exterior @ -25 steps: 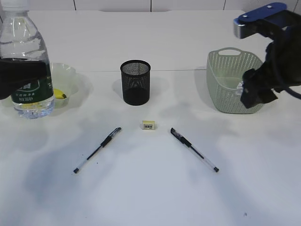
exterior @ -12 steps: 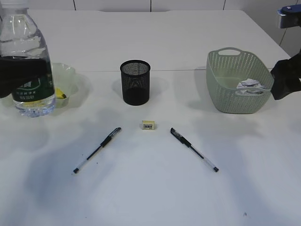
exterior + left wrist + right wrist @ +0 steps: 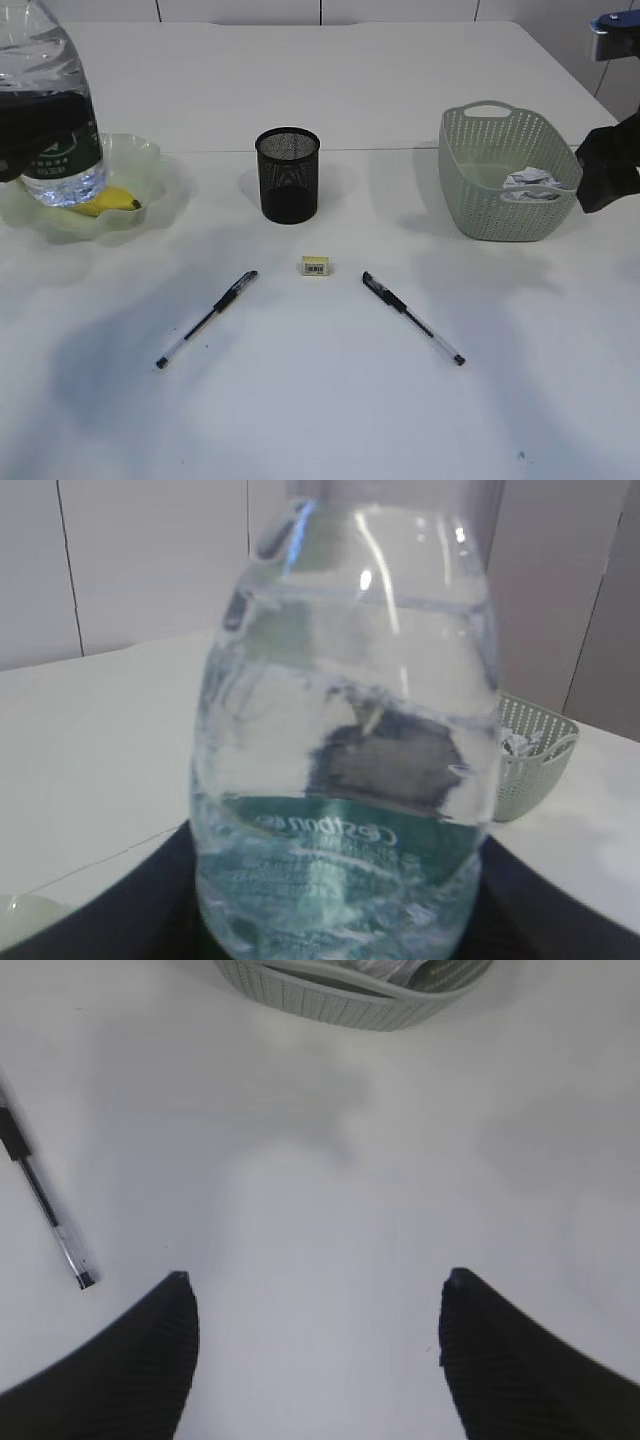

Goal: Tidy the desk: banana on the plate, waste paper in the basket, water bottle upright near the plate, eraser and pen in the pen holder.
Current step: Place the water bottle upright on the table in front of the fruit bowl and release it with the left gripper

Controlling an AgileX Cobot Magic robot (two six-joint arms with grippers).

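Observation:
The left gripper needs to release the water bottle on the bare table (image 3: 126,291) in front of the pale green plate.
My left gripper (image 3: 20,140) is shut on the clear water bottle (image 3: 55,110) with a green label and holds it upright in the air at the far left, in front of the pale green plate (image 3: 150,175). The bottle fills the left wrist view (image 3: 345,780). The banana (image 3: 105,202) lies on the plate. My right gripper (image 3: 315,1290) is open and empty above bare table, right of the green basket (image 3: 495,215), which holds crumpled paper (image 3: 530,182). The black mesh pen holder (image 3: 288,175) stands mid-table. The eraser (image 3: 316,265) and two pens (image 3: 205,320) (image 3: 413,318) lie in front of it.
One pen's end (image 3: 45,1200) and the basket's rim (image 3: 350,1005) show in the right wrist view. The white table's far edge meets a wall with panels.
The left gripper has lifted the bottle up and slightly left, uncovering the plate and banana. The right arm drew back to the right, away from the basket, then held still.

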